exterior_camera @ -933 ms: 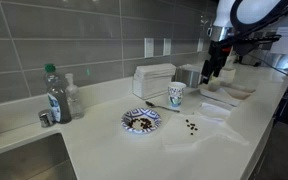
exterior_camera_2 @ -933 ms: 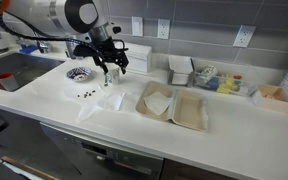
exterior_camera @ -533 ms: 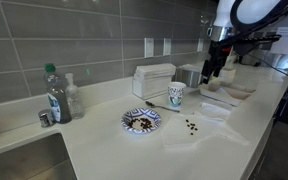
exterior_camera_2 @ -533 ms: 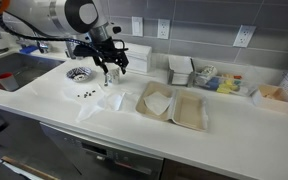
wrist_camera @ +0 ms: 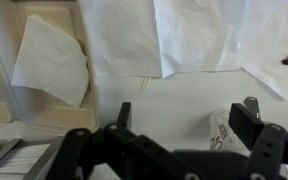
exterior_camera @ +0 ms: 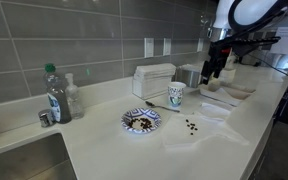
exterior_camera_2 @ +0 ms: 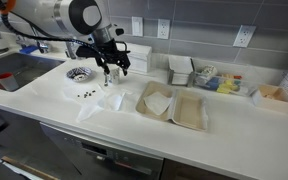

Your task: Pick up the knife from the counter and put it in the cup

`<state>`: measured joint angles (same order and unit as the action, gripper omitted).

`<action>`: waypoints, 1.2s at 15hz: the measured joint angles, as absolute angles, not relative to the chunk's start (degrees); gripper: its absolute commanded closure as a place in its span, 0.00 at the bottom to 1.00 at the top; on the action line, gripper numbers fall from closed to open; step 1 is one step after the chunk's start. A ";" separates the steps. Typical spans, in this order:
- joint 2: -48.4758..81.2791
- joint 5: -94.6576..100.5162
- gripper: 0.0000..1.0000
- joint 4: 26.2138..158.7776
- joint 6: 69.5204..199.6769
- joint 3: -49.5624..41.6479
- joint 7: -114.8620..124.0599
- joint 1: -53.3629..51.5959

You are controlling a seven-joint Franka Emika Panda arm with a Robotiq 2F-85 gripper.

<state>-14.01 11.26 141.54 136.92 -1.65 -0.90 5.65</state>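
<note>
My gripper is to close next on the knife's pale end (exterior_camera: 198, 100) (wrist_camera: 146, 83), which sticks out from under the edge of the napkin between the cup and the beige tray.
My gripper (exterior_camera: 213, 72) hangs open and empty above the cream-white counter (exterior_camera: 134, 150), to the side of the cup and higher than it. In the wrist view its two fingers (wrist_camera: 187, 112) are spread wide. The small white paper cup (wrist_camera: 224, 130) with a printed pattern stands just by one fingertip, and it shows in both exterior views (exterior_camera: 176, 95) (exterior_camera_2: 113, 74). A short pale strip (wrist_camera: 147, 82) pokes out from under a napkin's edge; it may be the knife. I cannot make the knife out for sure in either exterior view.
White napkins (wrist_camera: 189, 35) lie on the counter beside dark coffee beans (exterior_camera: 191, 126). A patterned plate (exterior_camera: 141, 119) sits near the cup. A clear green-capped bottle (exterior_camera: 53, 93) stands by the sink (exterior_camera: 24, 160). Open beige trays (exterior_camera_2: 174, 105) and boxes (exterior_camera_2: 180, 70) lie further along.
</note>
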 measured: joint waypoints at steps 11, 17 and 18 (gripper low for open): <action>-1.03 1.67 0.14 134.69 141.68 -6.12 -3.91 5.72; 4.97 -0.47 0.31 131.60 141.73 -6.41 -4.20 6.29; 5.70 -0.54 0.37 131.17 141.73 -6.41 -4.20 6.44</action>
<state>5.70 -0.54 131.17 141.73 -6.41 -4.20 6.44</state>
